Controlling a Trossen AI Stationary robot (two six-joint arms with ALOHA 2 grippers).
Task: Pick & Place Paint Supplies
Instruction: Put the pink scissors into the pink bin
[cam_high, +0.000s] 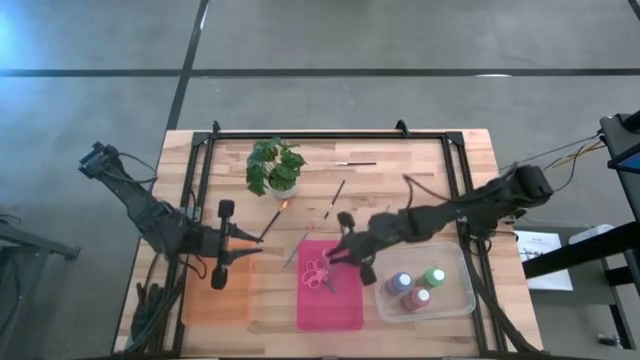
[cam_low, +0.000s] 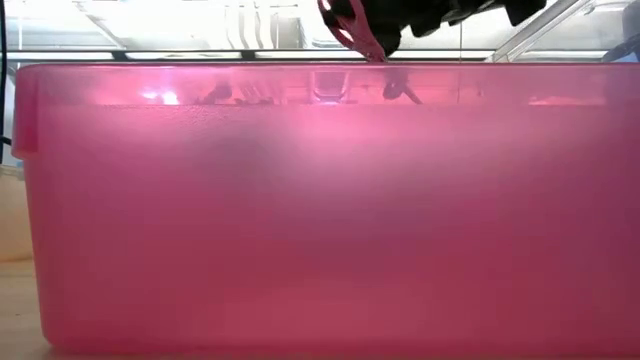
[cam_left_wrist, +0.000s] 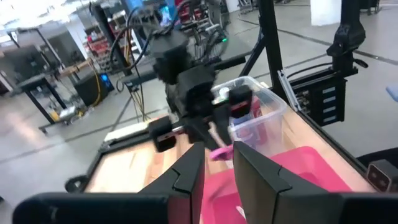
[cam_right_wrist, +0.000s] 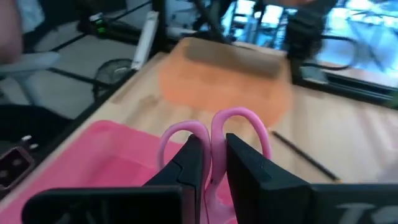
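Note:
The robot's right gripper should release the scissors in the near half of the pink bin (cam_high: 319, 302) (cam_right_wrist: 134, 177), in front of the other scissors.
My right gripper (cam_right_wrist: 214, 146) is shut on pink-handled scissors (cam_right_wrist: 214, 127) over the far end of the pink bin (cam_high: 345, 310). In the low view the scissors (cam_low: 352, 30) hang above that bin's wall (cam_low: 320, 220). My left gripper (cam_high: 252, 241) hovers at the far edge of the orange bin (cam_high: 222, 295), part open and empty. Three paint bottles (cam_high: 415, 285) stand in the clear bin (cam_high: 462, 290). Loose brushes (cam_high: 336, 197) (cam_high: 358, 163) (cam_high: 297, 250) lie flat on the table. My left gripper holds nothing, fingers about level, coming from the table's left. One brush lies on the table slanting toward the far right, orange tip (cam_high: 286, 204) foremost. The left wrist view shows the fingers empty. My right gripper pinches the scissors between its two fingers just behind the handle loops (cam_right_wrist: 211, 155). The fingers slant down, coming from the table's right. Both pink loops (cam_right_wrist: 244, 127) stick out past the fingertips, and the scissors are lifted clear above the pink bin.
A leafy potted plant (cam_high: 275, 165) stands at the table's far left of centre. A dark metal frame (cam_high: 330, 134) runs round the tabletop. The three bins sit in a row along the near edge. Loose brushes lie between the plant and the bins.

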